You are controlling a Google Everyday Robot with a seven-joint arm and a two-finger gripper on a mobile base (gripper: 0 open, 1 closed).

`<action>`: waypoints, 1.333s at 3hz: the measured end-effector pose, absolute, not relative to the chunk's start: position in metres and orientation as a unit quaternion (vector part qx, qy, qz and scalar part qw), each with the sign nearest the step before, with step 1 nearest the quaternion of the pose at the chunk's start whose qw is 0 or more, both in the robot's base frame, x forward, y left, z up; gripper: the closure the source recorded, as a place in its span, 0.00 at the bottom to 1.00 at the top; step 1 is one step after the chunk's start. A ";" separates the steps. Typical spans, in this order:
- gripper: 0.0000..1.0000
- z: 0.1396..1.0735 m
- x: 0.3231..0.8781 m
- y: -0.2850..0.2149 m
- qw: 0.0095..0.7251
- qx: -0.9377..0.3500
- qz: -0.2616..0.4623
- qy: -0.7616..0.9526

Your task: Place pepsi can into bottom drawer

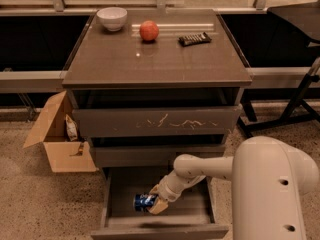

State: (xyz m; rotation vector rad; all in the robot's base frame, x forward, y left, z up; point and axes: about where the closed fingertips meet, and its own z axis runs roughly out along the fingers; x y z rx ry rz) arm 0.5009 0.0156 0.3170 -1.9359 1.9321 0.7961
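My gripper is going to let go of the pepsi can, setting it on the grey bottom near the middle of the open bottom drawer [153,205].
The pepsi can [144,202], small and blue, lies on its side low inside the open bottom drawer [120,219], near its grey floor. My gripper [153,202] reaches down into the drawer from the right and is shut on the can's right end. The white arm runs from the lower right of the view into the drawer. The scratched-front drawer [155,120] and the thin middle drawer [150,155] above are closed.
On the cabinet top [110,64] stand a white bowl [112,18], a red-orange apple [149,30] and a dark snack bar [195,38]. An open cardboard box [60,141] sits on the floor at the cabinet's left. A dark table leg [295,99] stands at right.
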 end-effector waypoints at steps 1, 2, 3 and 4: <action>1.00 0.256 0.518 -0.004 0.135 -0.665 0.262 0.687; 1.00 0.236 0.526 -0.009 0.132 -0.662 0.257 0.691; 1.00 0.210 0.534 -0.014 0.124 -0.655 0.264 0.697; 1.00 0.180 0.544 -0.021 0.122 -0.639 0.277 0.707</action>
